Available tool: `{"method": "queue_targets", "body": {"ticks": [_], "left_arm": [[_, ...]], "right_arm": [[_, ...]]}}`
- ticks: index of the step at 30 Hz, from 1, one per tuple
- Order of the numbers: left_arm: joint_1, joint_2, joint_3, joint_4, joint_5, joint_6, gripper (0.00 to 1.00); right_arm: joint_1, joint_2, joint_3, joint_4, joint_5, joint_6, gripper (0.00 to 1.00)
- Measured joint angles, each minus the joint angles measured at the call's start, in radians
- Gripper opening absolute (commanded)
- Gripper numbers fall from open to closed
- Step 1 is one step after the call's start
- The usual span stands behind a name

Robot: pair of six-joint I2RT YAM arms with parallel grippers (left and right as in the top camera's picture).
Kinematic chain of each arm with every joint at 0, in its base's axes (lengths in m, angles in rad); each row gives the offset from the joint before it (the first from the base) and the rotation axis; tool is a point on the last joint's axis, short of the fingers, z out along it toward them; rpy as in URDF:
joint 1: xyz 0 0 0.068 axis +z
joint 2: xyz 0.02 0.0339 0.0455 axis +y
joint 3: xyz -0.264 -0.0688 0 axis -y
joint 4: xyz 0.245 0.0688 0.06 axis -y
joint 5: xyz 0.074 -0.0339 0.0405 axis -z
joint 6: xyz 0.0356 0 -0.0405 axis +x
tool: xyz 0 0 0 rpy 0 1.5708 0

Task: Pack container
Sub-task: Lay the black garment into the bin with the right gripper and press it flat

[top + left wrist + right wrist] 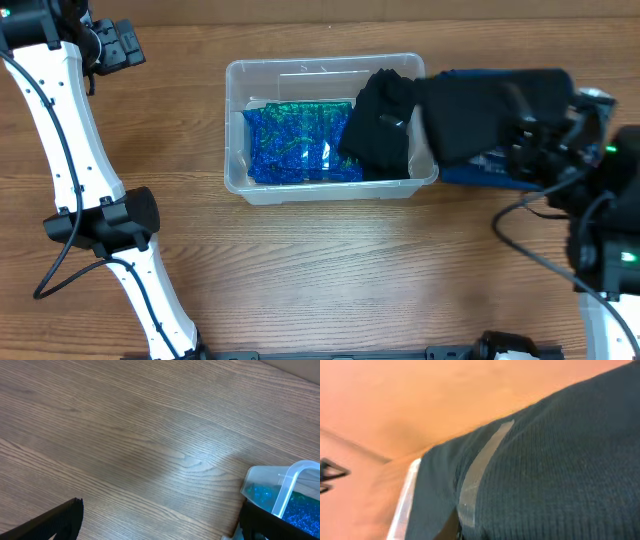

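My right gripper is going to release the black knit garment on top of the blue-green sparkly fabric [300, 116] in the clear container.
The clear container [236, 120] stands at the table's middle back. A blue-green sparkly fabric [295, 140] lies in its left half. A black garment [385, 125] lies in its right half, and my right gripper is shut on a second black garment, held over the right rim; the fingers are hidden. In the right wrist view the garment [560, 460] fills the frame beside the container rim [402, 505]. My left gripper [118, 45] is open and empty over bare table at the far left back; its wrist view [160, 522] shows the container corner [295, 472].
A dark blue item [480, 172] lies on the table just right of the container, under the right arm. The left arm's lower links [110, 220] stand at the left front. The wooden table [330, 270] spreads in front of the container.
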Motion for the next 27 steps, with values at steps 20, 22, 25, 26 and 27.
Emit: {"method": "queue_targets", "body": {"ticks": [20,22,25,26,27], "left_arm": [[0.000,0.000,0.000,-0.002,0.000,0.000,1.00],[0.000,0.000,0.000,-0.002,0.000,0.000,1.00],[0.000,0.000,0.000,-0.002,0.000,0.000,1.00],[0.000,0.000,0.000,-0.002,0.000,0.000,1.00],[0.000,0.000,0.000,-0.002,0.000,0.000,1.00]], "right_arm": [[0.802,0.681,0.007,0.765,0.840,0.536,0.04],[0.802,0.714,0.007,0.799,0.847,0.545,0.04],[0.802,0.767,0.019,0.820,0.841,0.573,0.04],[0.802,0.784,0.019,0.828,0.832,0.587,0.04],[0.802,0.797,0.020,0.832,0.825,0.599,0.04]]}}
